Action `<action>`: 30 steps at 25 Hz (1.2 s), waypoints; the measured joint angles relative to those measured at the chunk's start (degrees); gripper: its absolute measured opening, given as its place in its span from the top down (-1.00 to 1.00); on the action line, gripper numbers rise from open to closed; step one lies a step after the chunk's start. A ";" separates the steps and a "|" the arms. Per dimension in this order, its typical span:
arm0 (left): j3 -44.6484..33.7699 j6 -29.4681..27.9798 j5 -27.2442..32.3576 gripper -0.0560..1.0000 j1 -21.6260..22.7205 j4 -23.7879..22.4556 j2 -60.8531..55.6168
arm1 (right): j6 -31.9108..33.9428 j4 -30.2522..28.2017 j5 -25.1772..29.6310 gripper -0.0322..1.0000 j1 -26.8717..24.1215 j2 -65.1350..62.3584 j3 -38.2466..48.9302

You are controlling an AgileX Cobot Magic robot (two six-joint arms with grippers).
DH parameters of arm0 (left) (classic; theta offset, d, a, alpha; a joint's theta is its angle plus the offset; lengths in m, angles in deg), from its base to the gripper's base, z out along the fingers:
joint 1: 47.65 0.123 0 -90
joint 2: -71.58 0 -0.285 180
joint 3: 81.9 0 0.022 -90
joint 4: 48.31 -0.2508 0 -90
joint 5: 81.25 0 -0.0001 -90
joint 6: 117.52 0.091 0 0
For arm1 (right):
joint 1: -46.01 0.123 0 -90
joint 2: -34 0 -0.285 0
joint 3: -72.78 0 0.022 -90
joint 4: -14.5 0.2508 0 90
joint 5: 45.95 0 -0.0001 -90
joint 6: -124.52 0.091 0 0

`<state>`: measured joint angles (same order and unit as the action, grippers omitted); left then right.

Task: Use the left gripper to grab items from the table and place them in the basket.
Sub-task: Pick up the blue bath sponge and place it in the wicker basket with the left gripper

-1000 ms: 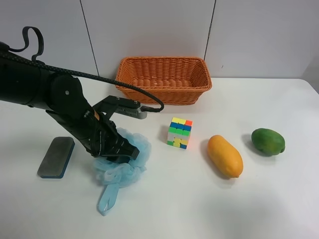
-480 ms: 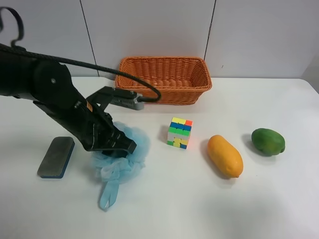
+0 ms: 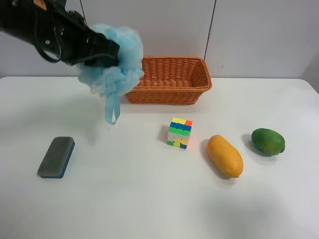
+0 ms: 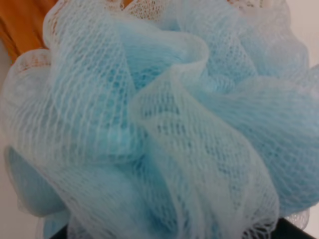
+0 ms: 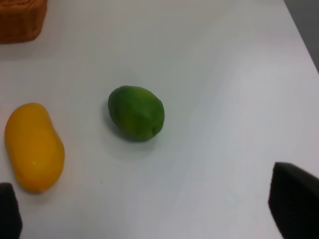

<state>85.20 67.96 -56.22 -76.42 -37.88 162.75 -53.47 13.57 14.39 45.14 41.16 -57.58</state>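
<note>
The light blue bath pouf will drop from my left gripper in the middle of the wicker basket (image 3: 160, 73).
My left gripper (image 3: 102, 52) is shut on the light blue bath pouf (image 3: 117, 59) and holds it high in the air, just left of the wicker basket's (image 3: 172, 79) left end. Its ribbon loop hangs down. The pouf (image 4: 159, 124) fills the left wrist view, with a bit of basket (image 4: 20, 30) behind it, and hides the jaws. On the white table (image 3: 149, 199) lie the grey-blue eraser (image 3: 56, 157), the puzzle cube (image 3: 179, 132), the orange fruit (image 3: 225, 156) and the green fruit (image 3: 268, 141). My right gripper (image 5: 152, 211) is open above the table near both fruits.
The right wrist view shows the green fruit (image 5: 136, 112), the orange fruit (image 5: 34, 147), a corner of the basket (image 5: 20, 20) and the table's edge. A pale panelled wall stands behind the basket.
My left gripper has lifted the pouf off the table and carried it up and back towards the basket's left end. The other items have not moved.
</note>
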 joint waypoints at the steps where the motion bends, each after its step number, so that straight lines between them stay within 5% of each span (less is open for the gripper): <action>1: 2.03 0.26 -0.28 0.22 0.26 -0.29 2.00 | 0.00 0.00 0.00 -0.99 0.00 0.00 0.00; 16: 39.99 3.00 -2.65 0.24 0.47 -0.81 40.91 | 0.00 0.00 0.00 -0.99 0.00 0.00 0.00; 28: 42.93 3.00 -2.61 0.26 0.47 -0.81 45.20 | 0.00 0.00 0.00 -0.99 0.00 0.00 0.00; 30: 42.93 3.00 -2.55 -0.02 0.47 -0.81 45.20 | 0.00 0.00 0.00 -0.99 0.00 0.00 0.00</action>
<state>128.12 70.97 -58.77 -75.94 -38.69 207.95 -53.47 13.57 14.39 45.14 41.16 -57.58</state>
